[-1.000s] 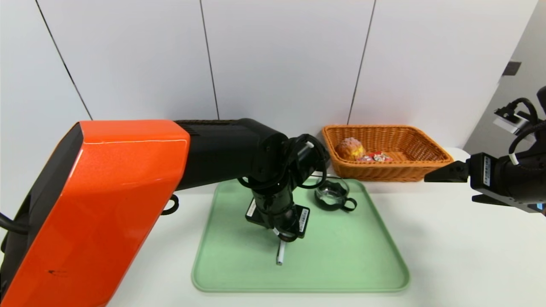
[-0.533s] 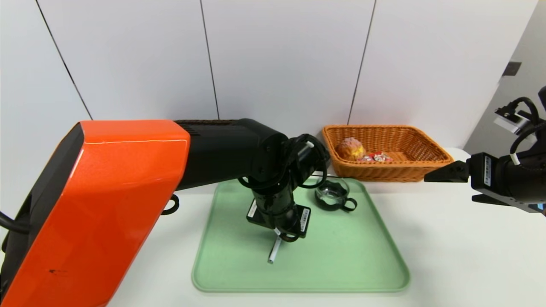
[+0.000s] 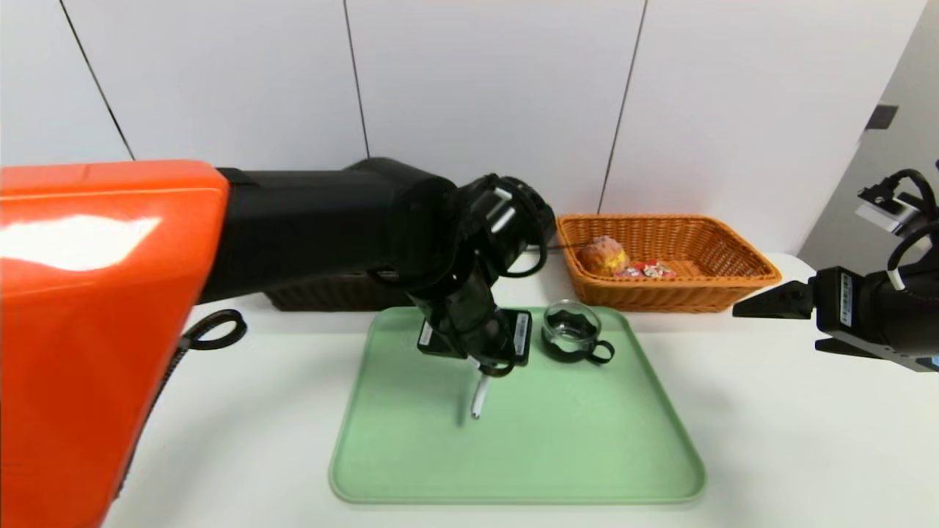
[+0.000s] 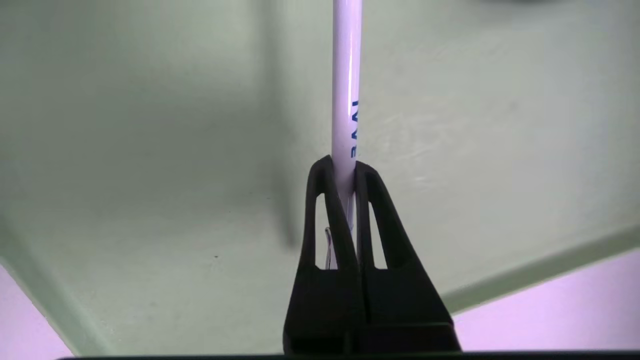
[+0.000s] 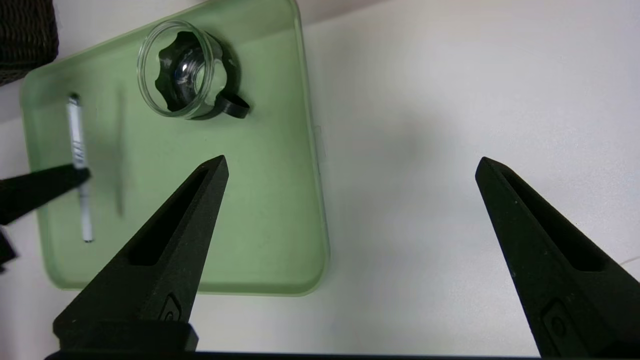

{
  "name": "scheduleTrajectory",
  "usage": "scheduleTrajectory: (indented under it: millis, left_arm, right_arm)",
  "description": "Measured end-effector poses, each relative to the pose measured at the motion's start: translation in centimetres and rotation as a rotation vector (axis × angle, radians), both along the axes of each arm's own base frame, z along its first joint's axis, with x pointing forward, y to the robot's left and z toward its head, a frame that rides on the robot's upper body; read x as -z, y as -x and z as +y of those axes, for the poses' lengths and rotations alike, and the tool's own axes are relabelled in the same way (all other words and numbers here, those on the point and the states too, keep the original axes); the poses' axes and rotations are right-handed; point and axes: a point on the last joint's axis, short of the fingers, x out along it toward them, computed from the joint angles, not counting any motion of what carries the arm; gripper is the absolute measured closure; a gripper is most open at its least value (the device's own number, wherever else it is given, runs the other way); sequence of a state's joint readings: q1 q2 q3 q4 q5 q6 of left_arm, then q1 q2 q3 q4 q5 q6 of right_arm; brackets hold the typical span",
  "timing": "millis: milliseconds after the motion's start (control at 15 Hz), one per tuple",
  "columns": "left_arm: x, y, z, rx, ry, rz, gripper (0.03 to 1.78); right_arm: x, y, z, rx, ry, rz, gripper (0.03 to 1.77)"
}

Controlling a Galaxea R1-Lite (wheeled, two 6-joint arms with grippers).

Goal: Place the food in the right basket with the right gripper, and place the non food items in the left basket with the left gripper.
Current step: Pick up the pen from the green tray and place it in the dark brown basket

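Note:
The white pen, still hanging over the green tray's middle, will be released by my left gripper inside the middle of the dark basket (image 3: 351, 252), past the green tray.
My left gripper (image 3: 487, 367) hangs over the middle of the green tray (image 3: 587, 455), shut on a slim white pen (image 3: 478, 396) that is held about level and clears the tray. In the left wrist view the pen (image 4: 346, 75) is pinched between the tips of the left gripper (image 4: 344, 167). A clear glass cup (image 3: 571, 334) with a black handle stands at the tray's back. The orange right basket (image 3: 733, 275) holds the bun (image 3: 601, 255) and the red-and-white wrapped sweets (image 3: 645, 270). The dark left basket (image 3: 330, 293) peeks out behind my left arm. My right gripper (image 3: 774, 326) hovers open and empty right of the tray.
In the right wrist view the open right gripper (image 5: 350, 165) is over bare white table beside the tray's edge (image 5: 315, 200), with the glass cup (image 5: 182, 67), the pen (image 5: 77, 135) and a corner of the dark basket (image 5: 25, 35) farther off. A white wall stands behind the baskets.
The left gripper shut on the pen and rose with it, moving toward the tray's back; the pen now hangs off the tray. The right arm barely moved.

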State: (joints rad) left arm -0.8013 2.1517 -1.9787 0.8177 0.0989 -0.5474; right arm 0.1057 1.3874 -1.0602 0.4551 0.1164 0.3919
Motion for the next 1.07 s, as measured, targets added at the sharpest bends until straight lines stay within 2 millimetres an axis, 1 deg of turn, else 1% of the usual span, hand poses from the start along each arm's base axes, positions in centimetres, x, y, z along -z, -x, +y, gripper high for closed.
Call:
scheduleTrajectory:
  millis: [133,200,333,400,467,533,667,800,933,1067]
  left_arm:
    - [-2.9,-0.3,1.4,-0.097,0.171,-0.027,1.76]
    - [-4.3,-0.7,2.4,-0.157,0.263,-0.036,1.76]
    - [-7.1,-2.2,5.1,-0.317,0.467,-0.094,1.76]
    - [-8.2,-3.0,6.5,-0.391,0.551,-0.123,1.76]
    - [-9.1,-3.7,8.2,-0.464,0.615,-0.147,1.76]
    - [-9.6,-4.5,9.8,-0.532,0.652,-0.16,1.76]
    - [-9.8,-6.1,13.3,-0.681,0.706,-0.171,1.76]
    - [-9.3,-7.7,16.1,-0.817,0.747,-0.161,1.76]
    - [-8.0,-9.4,18.2,-0.928,0.762,-0.136,1.76]
    - [-6.3,-11.0,19.4,-1.004,0.766,-0.107,1.76]
  right_arm:
    - [0.1,0.1,0.0,0.001,0.001,0.002,0.09]
    - [0.1,0.2,0.0,0.004,0.001,0.003,0.09]
    - [0.1,0.2,-0.1,0.01,-0.002,0.004,0.09]
    - [0.1,0.2,-0.1,0.01,-0.001,0.003,0.09]
    - [0.0,0.1,-0.1,0.012,-0.001,-0.003,0.09]
    - [-0.1,0.1,-0.1,0.014,-0.002,-0.006,0.09]
    - [-0.2,0.0,-0.1,0.015,-0.003,-0.015,0.09]
    - [-0.5,-0.3,-0.1,0.016,-0.007,-0.052,0.09]
    - [-0.7,-0.4,-0.1,0.019,-0.007,-0.073,0.09]
    - [-0.7,-0.5,-0.1,0.02,-0.007,-0.073,0.09]
